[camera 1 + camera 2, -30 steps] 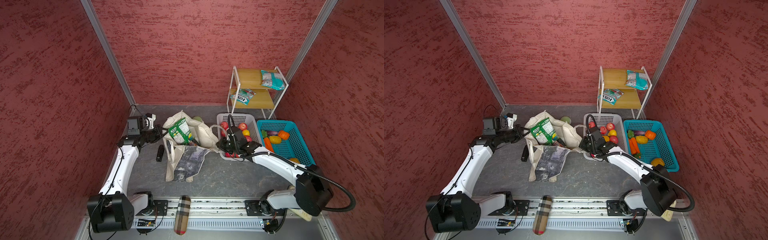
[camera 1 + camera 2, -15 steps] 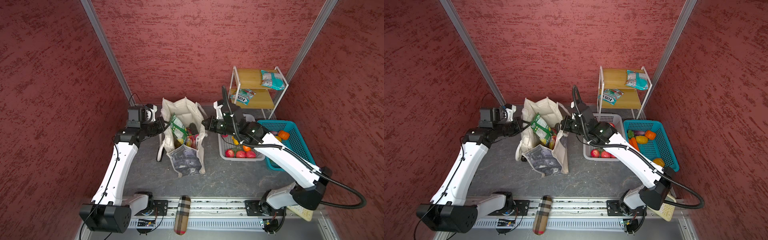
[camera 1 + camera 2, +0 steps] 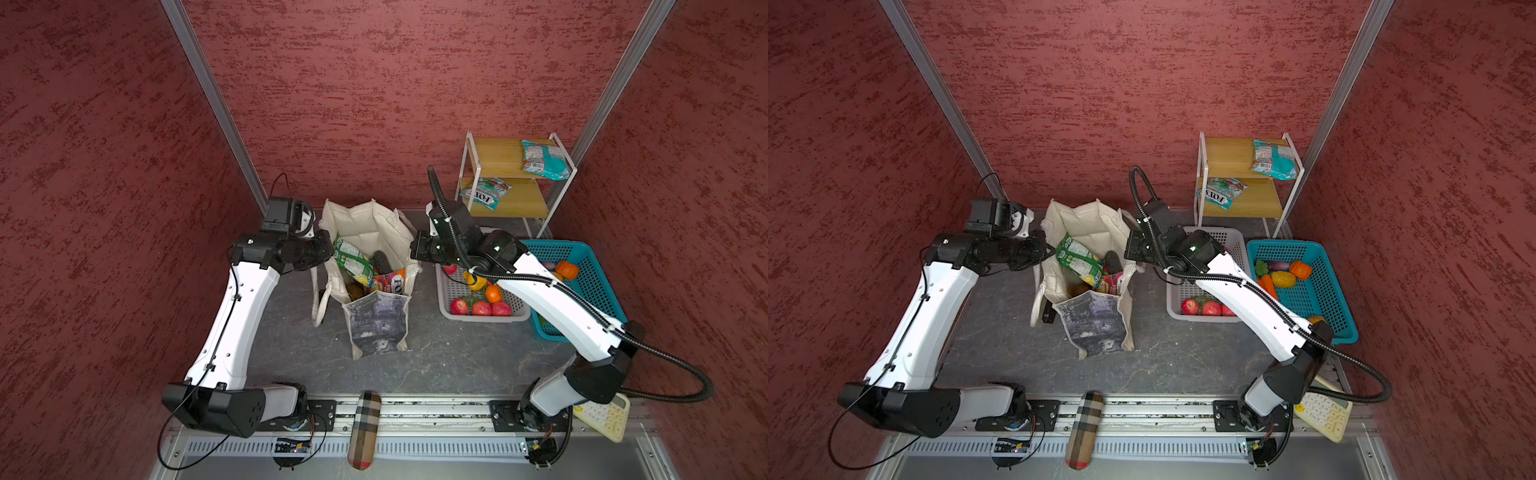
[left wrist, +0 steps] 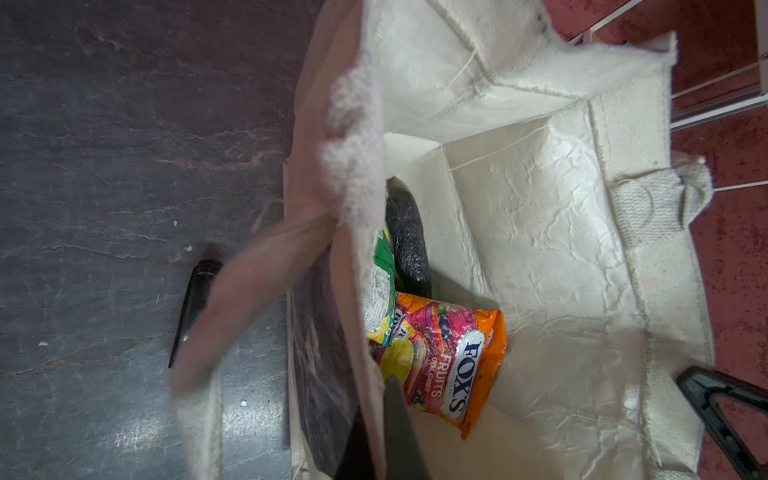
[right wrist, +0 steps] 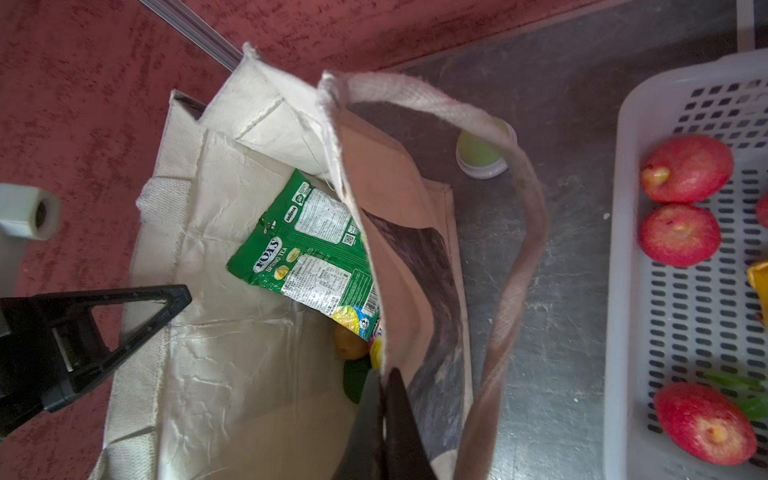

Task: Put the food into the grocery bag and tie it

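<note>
The robot's left gripper holds the rim of the grocery bag while the bag's strap handle [image 3: 322, 306] hangs outside, so it should let go of the bag's rim and take the strap handle before tying.
The grocery bag [image 3: 376, 328] [image 3: 1094, 324] stands upright with its mouth spread open, its printed side facing front. My left gripper [image 3: 330, 253] [image 4: 380, 399] is shut on the bag's left rim. My right gripper [image 3: 411, 253] [image 5: 380, 378] is shut on the right rim. Food lies inside the bag: a green FOX'S packet [image 3: 353, 262] [image 5: 316, 249], an orange FOX'S packet [image 4: 449, 365], a dark oblong piece [image 4: 409, 241] and a brown oval [image 5: 349, 345]. One strap handle [image 3: 318, 299] hangs down outside on the left.
A white basket [image 3: 482, 318] with red apples sits right of the bag, next to a blue basket [image 3: 598, 282] of vegetables. A shelf [image 3: 507, 166] with two packets stands behind. A black object [image 4: 195, 307] lies on the floor by the bag. A plaid pouch [image 3: 365, 428] rests on the front rail.
Both grippers have risen with the bag's rim. The bag went from slumped flat on the floor to upright and open.
</note>
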Controlling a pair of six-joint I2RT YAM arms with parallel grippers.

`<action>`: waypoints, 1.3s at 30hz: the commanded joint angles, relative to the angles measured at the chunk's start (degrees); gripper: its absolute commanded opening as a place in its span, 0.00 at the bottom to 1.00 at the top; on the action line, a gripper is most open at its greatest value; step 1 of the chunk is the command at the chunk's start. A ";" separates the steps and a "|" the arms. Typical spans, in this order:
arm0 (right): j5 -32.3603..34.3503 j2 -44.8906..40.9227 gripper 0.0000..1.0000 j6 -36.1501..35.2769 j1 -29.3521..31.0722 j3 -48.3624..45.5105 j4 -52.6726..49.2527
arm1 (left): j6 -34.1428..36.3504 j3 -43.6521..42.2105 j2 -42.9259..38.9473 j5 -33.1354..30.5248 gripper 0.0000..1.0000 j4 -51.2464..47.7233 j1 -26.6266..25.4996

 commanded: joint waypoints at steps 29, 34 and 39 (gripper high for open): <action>-0.35 1.12 0.00 0.84 -0.37 2.12 5.46 | 4.30 3.34 3.86 4.22 0.00 1.93 0.47; -0.22 0.59 0.00 1.23 -0.37 -1.39 6.57 | 4.26 0.22 4.12 4.40 0.03 3.00 0.45; -1.51 0.35 0.00 1.98 -0.37 -4.65 8.30 | 3.93 -2.29 3.39 4.23 0.05 4.10 0.56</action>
